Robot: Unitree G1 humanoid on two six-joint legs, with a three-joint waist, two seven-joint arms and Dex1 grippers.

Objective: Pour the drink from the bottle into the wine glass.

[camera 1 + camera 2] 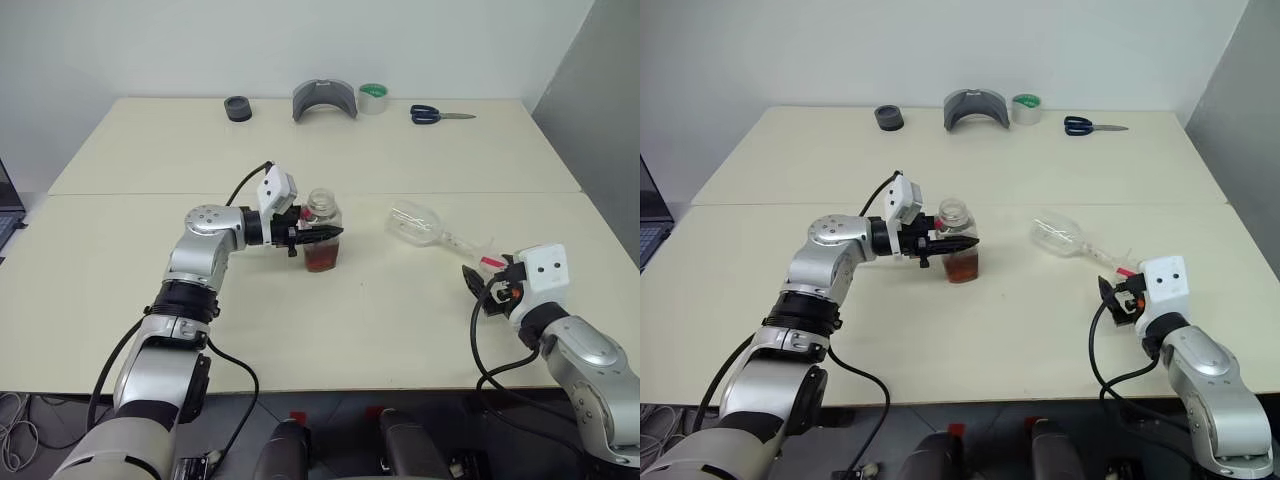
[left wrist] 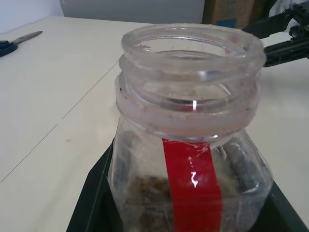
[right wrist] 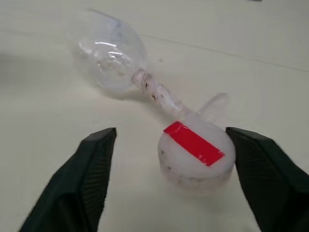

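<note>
Next, I release the bottle with my left gripper just on the near side of the seam (image 1: 214, 226), facing the black round piece.
The bottle (image 1: 322, 232) stands upright near the table's middle, uncapped, a red label strip (image 2: 193, 186) down its side. The reddish-brown drink (image 1: 322, 261) fills its lower part. My left gripper (image 1: 326, 235) reaches in from the left and is shut on the bottle's body. The wine glass (image 1: 417, 224) lies on its side to the right, bowl toward the bottle, stem (image 3: 154, 94) running toward my right gripper (image 1: 481, 286). That gripper is open, and a white cap with a red strip (image 3: 195, 151) lies on the table between its fingers (image 3: 94, 176), beside the glass's foot.
Along the far edge sit a black round piece (image 1: 238, 108), a grey curved part (image 1: 324, 100), a tape roll (image 1: 373, 97) and scissors (image 1: 440, 115). A seam crosses the cream table (image 1: 120, 260). A grey wall (image 1: 600, 110) borders the right side.
</note>
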